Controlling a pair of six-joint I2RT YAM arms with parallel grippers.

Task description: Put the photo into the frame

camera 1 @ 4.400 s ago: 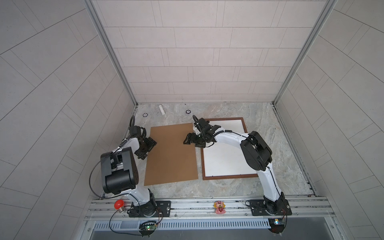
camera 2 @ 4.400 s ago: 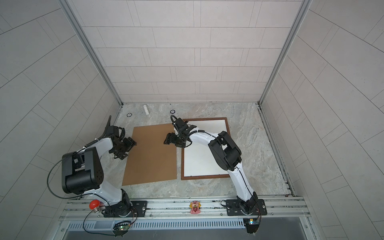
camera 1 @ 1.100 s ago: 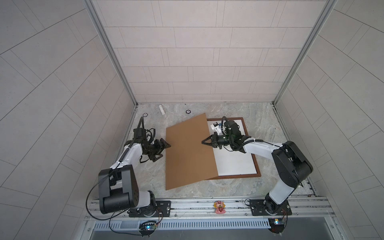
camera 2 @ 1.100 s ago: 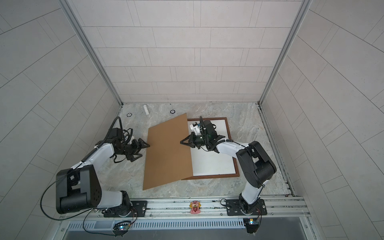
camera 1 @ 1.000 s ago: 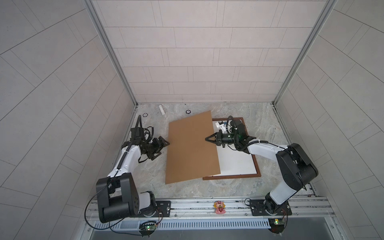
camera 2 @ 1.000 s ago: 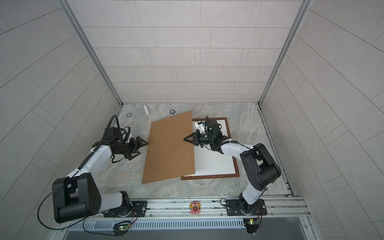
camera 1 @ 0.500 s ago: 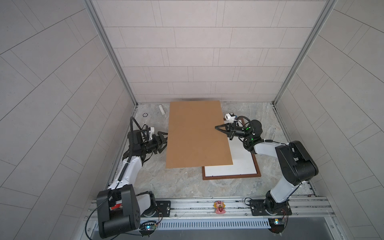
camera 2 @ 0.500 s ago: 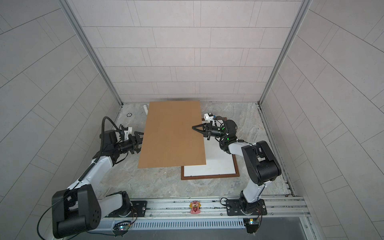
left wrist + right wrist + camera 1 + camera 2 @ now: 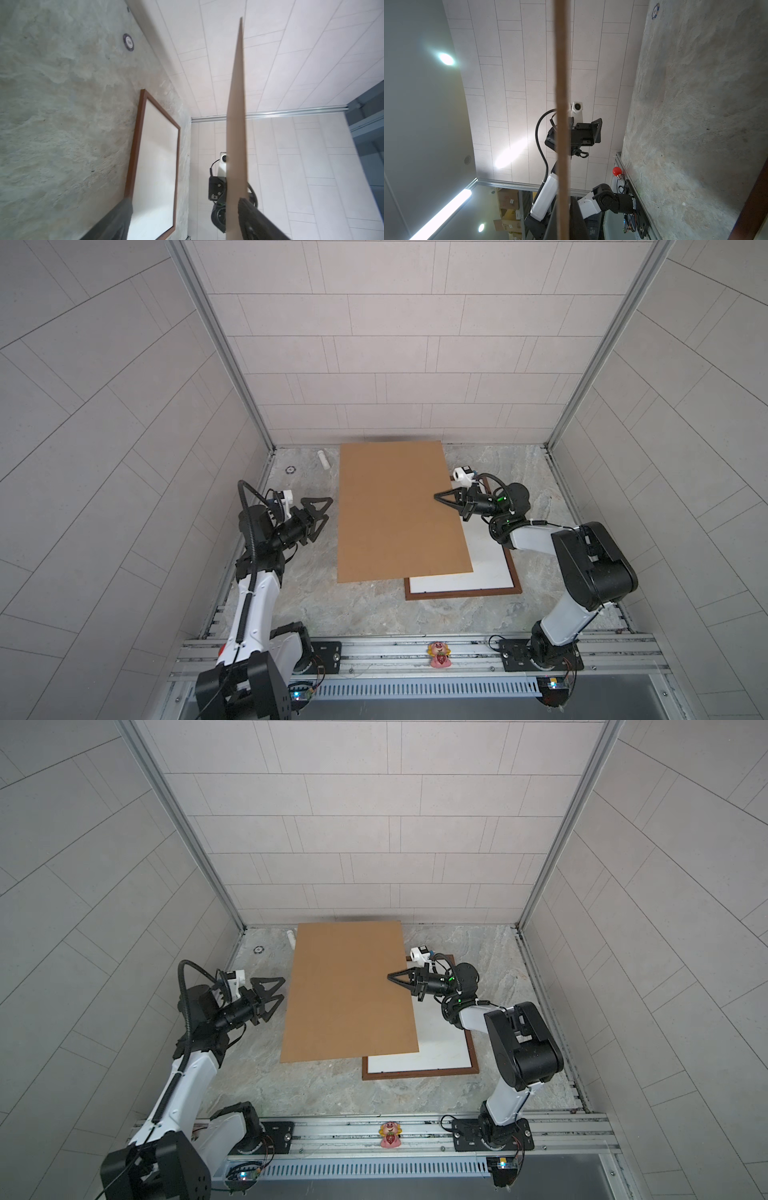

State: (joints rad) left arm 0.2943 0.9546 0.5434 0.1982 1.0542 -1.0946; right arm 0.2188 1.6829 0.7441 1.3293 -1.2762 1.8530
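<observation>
The brown backing board needs my left gripper to close next on it at the middle of its loose edge point(image 9: 339, 512) point(image 9: 236, 224), opposite the board's edge that my right gripper holds.
The frame point(image 9: 461, 594) point(image 9: 419, 1074) point(image 9: 135, 141) of thin dark brown wood lies flat on the table at right. A plain white sheet point(image 9: 490, 568) fills it. The photo's blue printed face shows in no view. A plain brown backing board point(image 9: 395, 510) point(image 9: 349, 990) hangs roughly level in the air, covering the frame's left and far parts. My right gripper point(image 9: 436, 496) point(image 9: 390, 977) point(image 9: 563, 220) is shut on the board's right edge. My left gripper point(image 9: 328, 508) point(image 9: 282, 988) point(image 9: 185, 205) is open at the board's left edge point(image 9: 236, 124), its upper finger point(image 9: 249, 214) close beside it.
A small white cylinder point(image 9: 324, 459) and a small dark ring point(image 9: 289, 469) point(image 9: 128, 42) lie near the back left corner. A pink toy point(image 9: 439, 654) sits on the front rail. Tiled walls close in three sides. A red bulb point(image 9: 617, 171) stands by the left arm's base.
The right gripper has lifted the board from a slant to roughly level and carried it toward the back wall. The left gripper rose and came up to the board's left edge.
</observation>
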